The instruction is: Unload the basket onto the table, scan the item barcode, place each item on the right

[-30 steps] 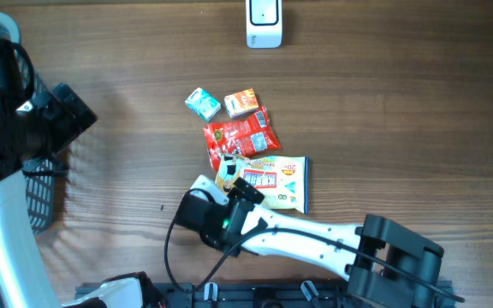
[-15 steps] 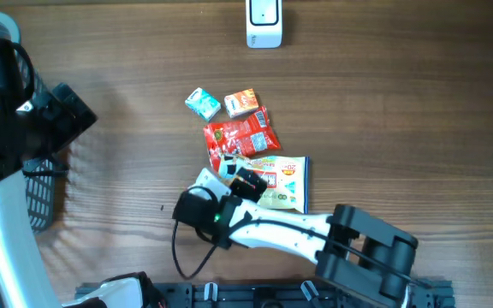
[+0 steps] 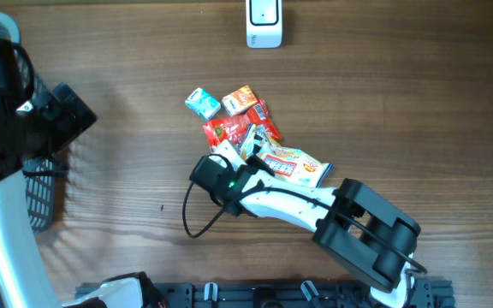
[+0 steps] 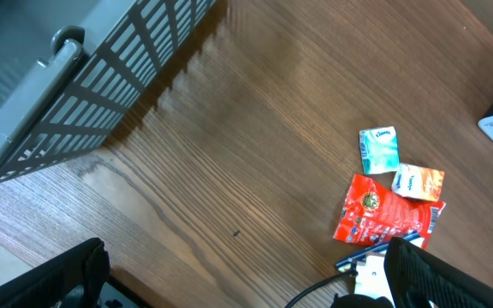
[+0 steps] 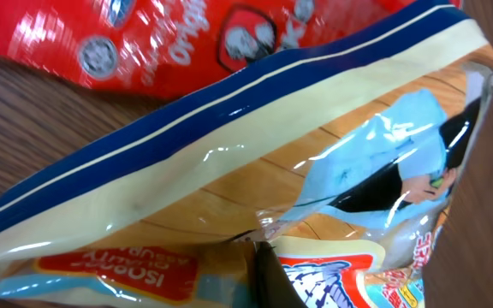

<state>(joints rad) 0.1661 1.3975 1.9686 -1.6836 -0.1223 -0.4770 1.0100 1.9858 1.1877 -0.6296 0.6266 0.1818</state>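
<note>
I will use my right gripper to release the cream snack bag on the wood [image 3: 281, 176], setting it just in front of the red packet.
A cream snack bag [image 3: 291, 164] with a blue edge lies tilted beside a red packet [image 3: 229, 131], a teal packet [image 3: 202, 103] and an orange packet [image 3: 241, 100]. My right gripper [image 3: 248, 161] is shut on the bag's left end. In the right wrist view the bag [image 5: 229, 162] fills the frame, a dark finger [image 5: 272, 278] pressed into it, and the red packet [image 5: 187, 43] lies behind. The white scanner [image 3: 264, 23] stands at the far edge. My left gripper [image 4: 246, 287] hangs open above bare wood, left of the packets [image 4: 382, 214]. A barcode is visible on the red packet.
A grey plastic basket [image 3: 41, 192] sits at the table's left edge under the left arm, and it shows as a grey grille [image 4: 101, 85] in the left wrist view. The right arm's black cable [image 3: 197, 224] loops over the wood near the front.
The right gripper went from open to shut on the cream bag. The bag has turned and shifted up and to the right, its left end raised. The left arm has not moved.
</note>
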